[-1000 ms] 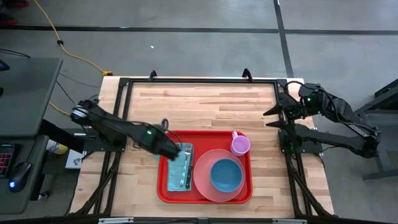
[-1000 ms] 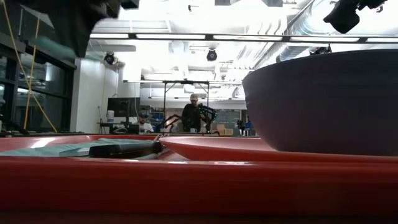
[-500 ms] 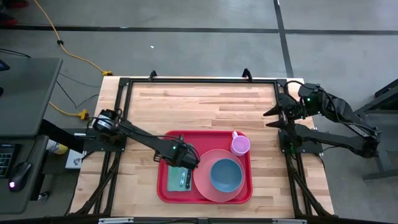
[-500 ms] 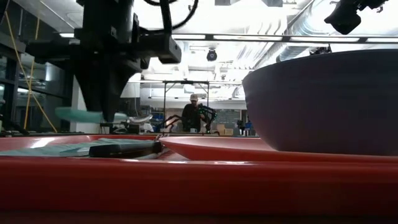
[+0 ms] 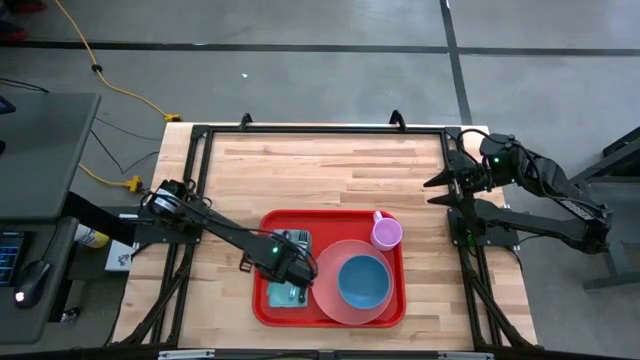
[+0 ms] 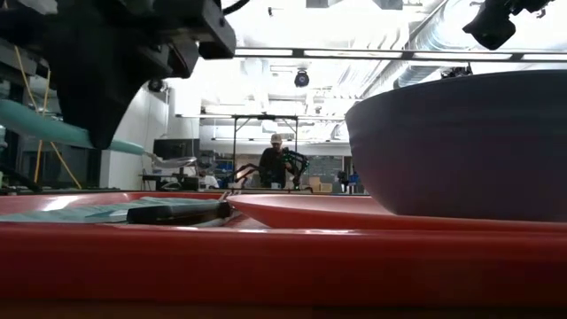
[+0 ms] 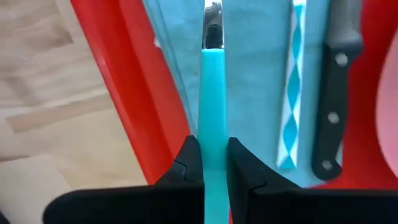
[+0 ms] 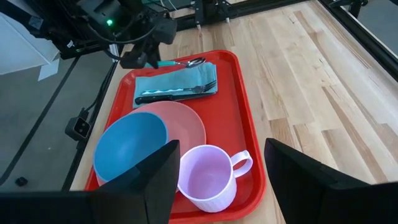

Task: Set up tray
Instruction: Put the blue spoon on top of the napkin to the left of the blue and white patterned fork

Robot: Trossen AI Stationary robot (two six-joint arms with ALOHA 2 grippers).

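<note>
The robot's left gripper will set the teal-handled spoon down on the teal napkin [image 5: 282,270] [image 7: 230,26] between the striped-handled fork and the tray's rim.
The red tray [image 5: 330,215] lies near the table's near edge. It carries a teal napkin [image 7: 261,74] with a black-handled knife [image 7: 333,87] and a striped-handled fork [image 7: 292,93] on it. It also carries a pink plate [image 5: 322,297] with a blue bowl [image 5: 363,282], and a pink mug [image 5: 386,233]. My left gripper [image 7: 211,165] hovers over the napkin's left part, shut on a teal-handled spoon [image 7: 211,93]. My right gripper [image 5: 440,190] waits open at the table's right edge. My left gripper pinches the spoon's teal handle [image 7: 211,140] between its two fingers [image 7: 189,162], coming from above. The handle sticks out on both sides of the fingers. The spoon is lifted clear, about level [image 6: 53,128], with its metal bowl [image 6: 177,162] toward the far side, above the napkin.
The tray's left rim [image 7: 124,93] runs close beside the held spoon. Bare wooden table [image 5: 330,165] stretches beyond the tray toward the far edge. A black frame borders the table. A person stands far off in the room behind.
My left gripper has carried the spoon from the tray's far left corner toward the near edge, over the napkin, and looms larger in the low view. Its fingers stay shut on the handle. The right arm has kept still.
</note>
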